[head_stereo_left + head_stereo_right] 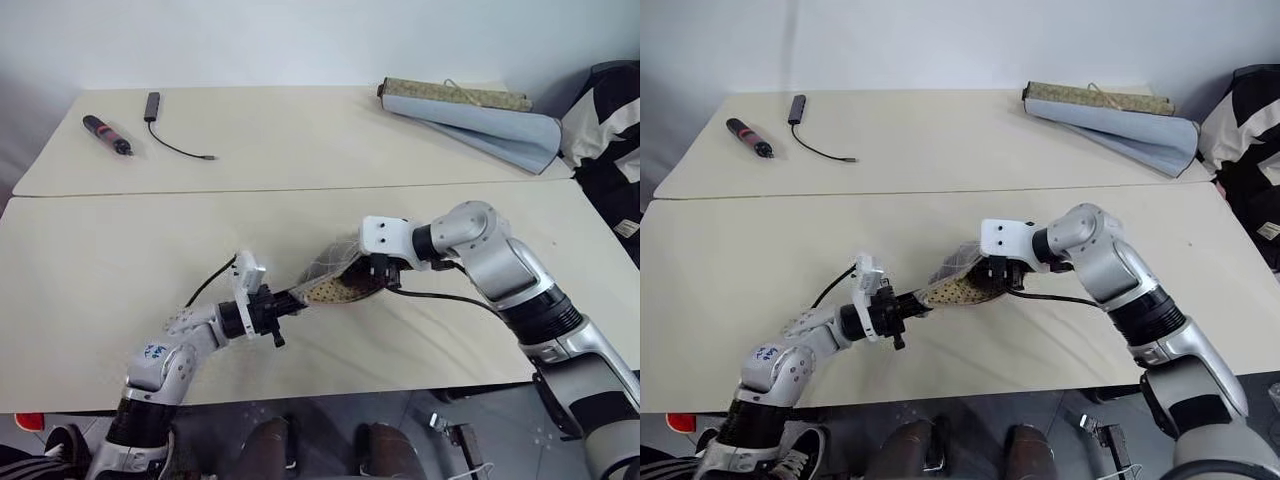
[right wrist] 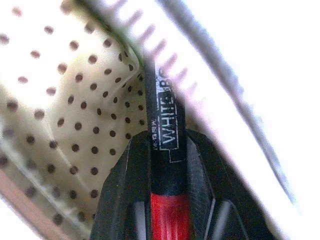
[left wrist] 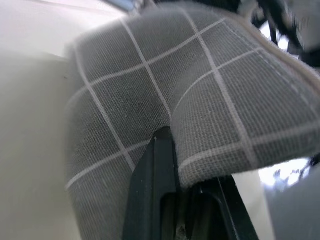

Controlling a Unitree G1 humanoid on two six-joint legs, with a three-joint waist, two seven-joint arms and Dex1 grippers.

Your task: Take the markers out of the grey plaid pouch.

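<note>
I should use my right gripper to set the marker down on the near table [image 1: 425,234], beside the seam facing the rolled blue-grey mat.
The grey plaid pouch [image 1: 335,272] hangs just above the near table, its mouth open and its dotted tan lining [image 2: 60,100] showing. My left gripper [image 1: 292,300] is shut on the pouch's near end, and the white-gridded fabric [image 3: 210,90] folds over its black finger [image 3: 156,170]. My right gripper [image 1: 381,270] reaches into the pouch's mouth from the right. It is shut on a marker [image 2: 163,115] with a dark, white-lettered body and a red end between the fingers. Inside the pouch I make out no other marker.
On the far table lie a black tool with a pink band [image 1: 107,135] and a small adapter with a thin cable [image 1: 160,120] at the left. A rolled blue-grey mat [image 1: 480,115] lies at the right. A black-and-white bag [image 1: 610,130] stands beyond the right edge.
</note>
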